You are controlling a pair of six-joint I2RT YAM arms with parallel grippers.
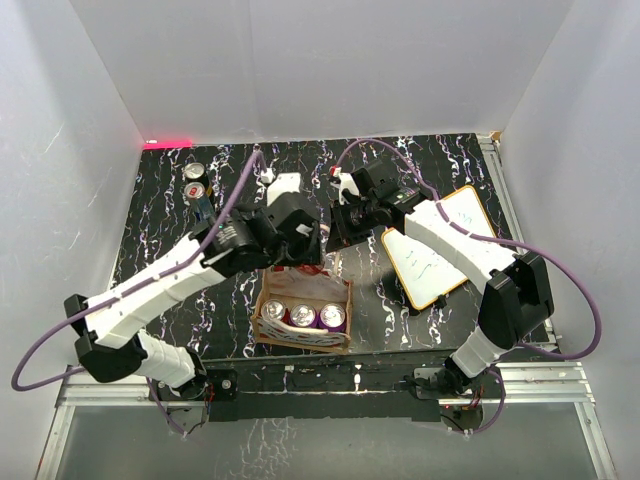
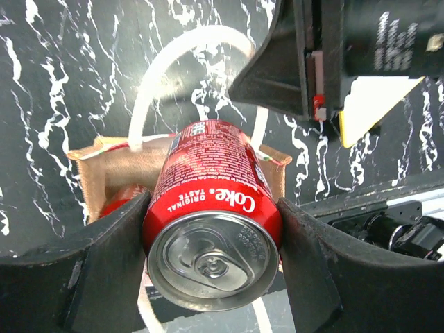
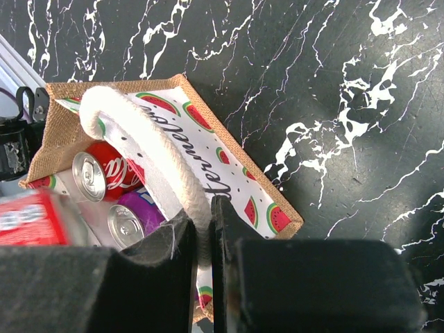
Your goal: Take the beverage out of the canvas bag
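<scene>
The red Coke can will leave my left gripper on the black marble table [image 1: 205, 236], close in front of the blue can.
The tan canvas bag [image 1: 300, 335] with a watermelon print stands at the near middle of the table, and three can tops show in it. My left gripper [image 2: 211, 239] is shut on a red Coke can [image 2: 208, 187], held tilted just above the bag's far side [image 2: 94, 177]. In the top view, the left gripper [image 1: 298, 258] hides most of the can. My right gripper [image 3: 202, 225] is shut on one cream handle [image 3: 142, 149] of the bag [image 3: 229, 163]. A red can [image 3: 100, 173] and a purple can [image 3: 132, 220] sit inside.
Two more cans [image 1: 193, 181] stand at the far left of the black marble table [image 1: 160, 225]. An orange-framed whiteboard [image 1: 440, 250] lies on the right under the right arm.
</scene>
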